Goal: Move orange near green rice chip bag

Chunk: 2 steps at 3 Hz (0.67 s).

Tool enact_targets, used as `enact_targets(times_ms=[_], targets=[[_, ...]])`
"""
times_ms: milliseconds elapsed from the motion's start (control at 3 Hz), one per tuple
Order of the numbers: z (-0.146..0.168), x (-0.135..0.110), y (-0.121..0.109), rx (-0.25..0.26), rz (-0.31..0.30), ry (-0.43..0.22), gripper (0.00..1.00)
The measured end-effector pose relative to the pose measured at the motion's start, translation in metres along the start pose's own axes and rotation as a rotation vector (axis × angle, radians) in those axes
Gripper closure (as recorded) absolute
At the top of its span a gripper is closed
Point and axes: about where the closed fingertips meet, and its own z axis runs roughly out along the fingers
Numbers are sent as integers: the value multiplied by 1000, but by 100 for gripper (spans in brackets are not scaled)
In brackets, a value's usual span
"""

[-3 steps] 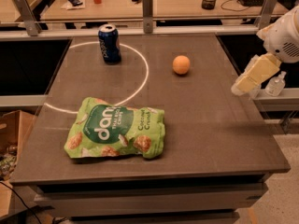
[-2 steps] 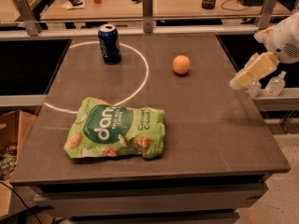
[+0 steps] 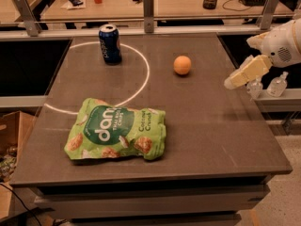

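My gripper is to go to the orange next, and there it is to close on the orange's side point(image 3: 188, 66) that faces the clear bottles.
The orange point(image 3: 182, 65) sits on the dark table point(image 3: 197, 126), right of the white circle line, toward the back. The green rice chip bag point(image 3: 116, 134) lies flat at the front left of the table. My gripper point(image 3: 233, 81) hangs over the table's right edge, to the right of the orange and apart from it, on the white arm point(image 3: 282, 46) that comes in from the right. Nothing shows in the gripper.
A dark blue soda can point(image 3: 109, 44) stands upright at the back left, inside the white circle. Clear bottles point(image 3: 277, 84) stand on a ledge past the right edge. A railing with posts point(image 3: 148, 6) runs along the back. A cardboard box point(image 3: 9, 140) is on the floor at left.
The gripper has edged left, further in over the table toward the orange. The orange, bag and can have not moved.
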Motion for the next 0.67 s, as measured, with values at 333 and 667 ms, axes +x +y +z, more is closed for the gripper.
enact_targets(times_ms=[333, 667], targets=[[11, 4, 3, 11, 44, -12, 0], [40, 2, 10, 11, 67, -44, 0]])
